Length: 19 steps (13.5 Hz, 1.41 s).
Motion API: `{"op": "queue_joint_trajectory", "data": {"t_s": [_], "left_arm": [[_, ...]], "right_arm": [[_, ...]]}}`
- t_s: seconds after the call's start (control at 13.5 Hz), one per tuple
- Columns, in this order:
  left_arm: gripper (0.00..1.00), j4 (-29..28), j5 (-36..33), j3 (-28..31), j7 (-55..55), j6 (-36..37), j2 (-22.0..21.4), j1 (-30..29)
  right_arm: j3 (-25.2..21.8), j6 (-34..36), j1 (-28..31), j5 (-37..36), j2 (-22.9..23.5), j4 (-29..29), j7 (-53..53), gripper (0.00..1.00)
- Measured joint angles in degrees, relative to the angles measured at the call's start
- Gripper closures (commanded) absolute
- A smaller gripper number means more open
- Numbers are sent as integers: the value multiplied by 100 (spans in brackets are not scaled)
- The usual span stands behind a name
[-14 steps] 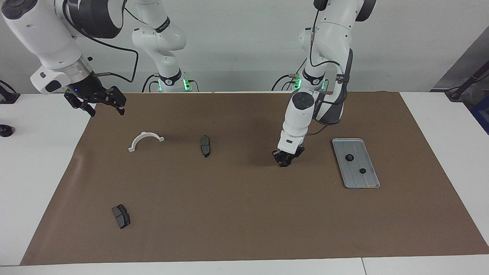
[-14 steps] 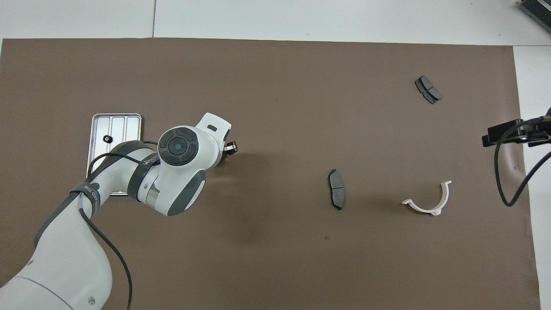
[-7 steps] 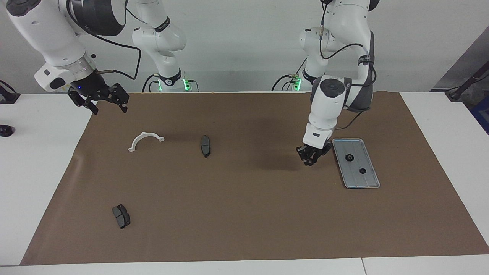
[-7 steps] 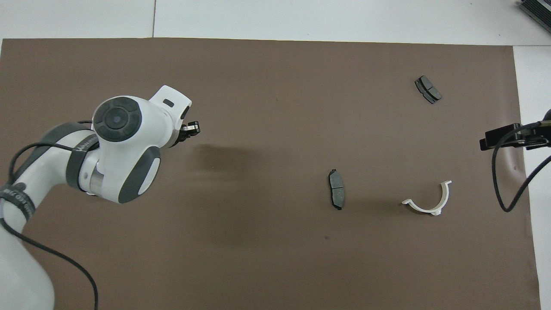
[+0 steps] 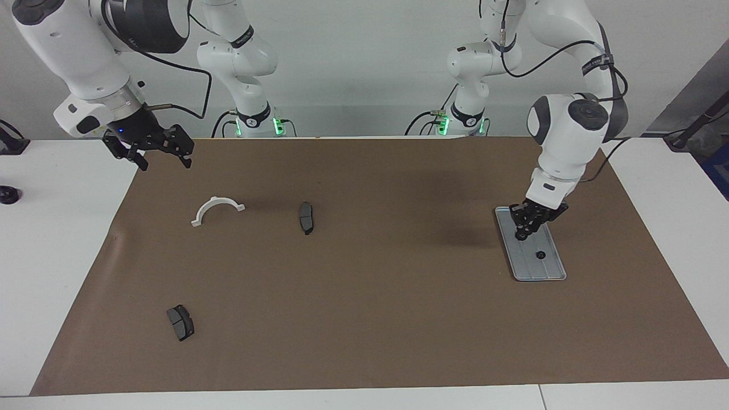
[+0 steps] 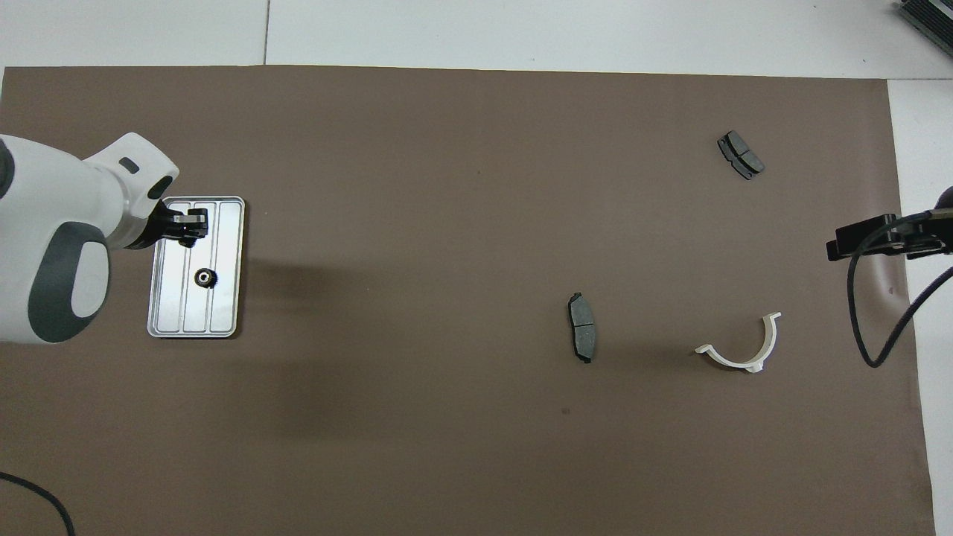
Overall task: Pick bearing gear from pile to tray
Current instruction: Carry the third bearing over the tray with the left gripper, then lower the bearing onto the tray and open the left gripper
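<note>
The robot's left gripper needs to release the gear in the silver tray (image 6: 179, 303) next to the black gear, toward the tray's arm-side edge.
The silver tray (image 5: 549, 272) lies on the brown mat at the left arm's end; it also shows in the overhead view (image 6: 223, 313). One small black gear (image 5: 540, 254) lies in the tray, and the overhead view shows a second gear (image 6: 204, 278) there. My left gripper (image 5: 522, 230) hangs low over the tray, also seen from overhead (image 6: 195, 223), its fingers close together on a small dark gear. My right gripper (image 5: 152, 152) is open and empty above the mat's edge at the right arm's end. No loose gear shows on the mat.
A white half-ring bracket (image 5: 217, 209) and a dark brake pad (image 5: 306, 217) lie mid-mat toward the right arm's end. A second brake pad (image 5: 180, 322) lies farther from the robots. A small black object (image 5: 7, 195) sits on the white table.
My left gripper rose from the mat's middle and swung toward the left arm's end, stopping over the tray. My right gripper shifted only slightly.
</note>
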<state>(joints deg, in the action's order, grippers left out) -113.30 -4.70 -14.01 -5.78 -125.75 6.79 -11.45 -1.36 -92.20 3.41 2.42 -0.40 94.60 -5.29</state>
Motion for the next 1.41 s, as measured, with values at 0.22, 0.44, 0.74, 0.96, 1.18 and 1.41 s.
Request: {"op": "queue_joint_trajectory", "data": {"t_s": [0.22, 0.44, 0.74, 0.96, 1.18, 1.41], "left_arm": [[100, -324, 11, 10, 540, -16, -55, -597], [100, -1083, 15, -4, 577, -460, -203, -674], [100, -1735, 25, -9, 565, -1123, -242, -681], [47, -1812, 26, -17, 494, -1179, -244, -682], [0, -1961, 27, -40, 476, -1385, -244, -681], [0, -1892, 27, -62, 476, -1414, -247, -666]], "right_arm": [[0, 0, 0, 0, 0, 1, 0, 0], [0, 0, 0, 0, 0, 1, 0, 0], [0, 0, 0, 0, 0, 1, 0, 0], [0, 0, 0, 0, 0, 2, 0, 0], [0, 0, 0, 0, 0, 2, 0, 0], [1, 0, 0, 0, 0, 2, 0, 0]]}}
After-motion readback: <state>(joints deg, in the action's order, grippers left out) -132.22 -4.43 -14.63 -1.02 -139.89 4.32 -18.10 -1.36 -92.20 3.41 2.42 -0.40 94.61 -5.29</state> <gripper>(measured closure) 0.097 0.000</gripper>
